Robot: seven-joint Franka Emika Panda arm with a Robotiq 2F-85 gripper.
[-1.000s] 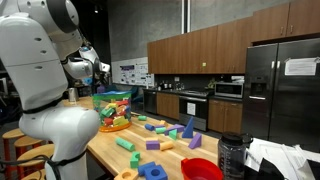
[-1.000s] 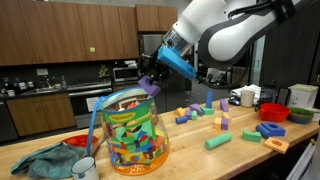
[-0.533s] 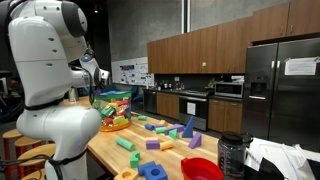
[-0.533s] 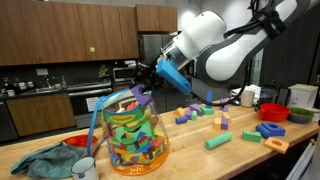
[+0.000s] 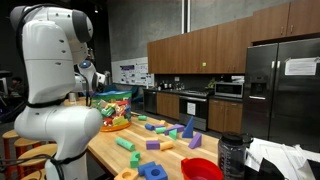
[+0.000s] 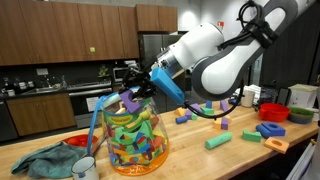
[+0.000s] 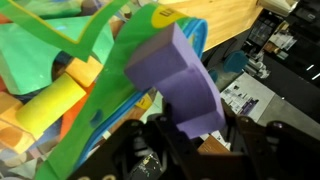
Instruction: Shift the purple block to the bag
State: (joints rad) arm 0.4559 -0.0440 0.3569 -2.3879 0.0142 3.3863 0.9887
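My gripper is going to release the purple block and leave it resting on top of the coloured foam blocks (image 5: 119, 103) inside the clear bag.
My gripper (image 6: 133, 94) is shut on the purple block (image 6: 128, 101) and holds it over the open top of the clear bag (image 6: 130, 140), which is full of coloured foam blocks. In the wrist view the purple block (image 7: 178, 80) sits between the two dark fingers (image 7: 196, 128), just above the bag's blue rim (image 7: 115, 75) and the blocks inside. In an exterior view the bag (image 5: 112, 107) stands at the far end of the wooden counter, partly behind my arm, and the gripper is hidden there.
Loose foam blocks (image 6: 262, 130) lie across the wooden counter (image 6: 220, 155). A red bowl (image 6: 271, 112) and white containers stand at one end. A crumpled teal cloth (image 6: 45, 162) and a white cup (image 6: 85, 169) lie beside the bag. In the first exterior view the same red bowl (image 5: 202, 169) sits near the counter's front.
My gripper has moved with the purple block down and toward the bag's opening. The arm has swung over the bag. The block stays gripped.
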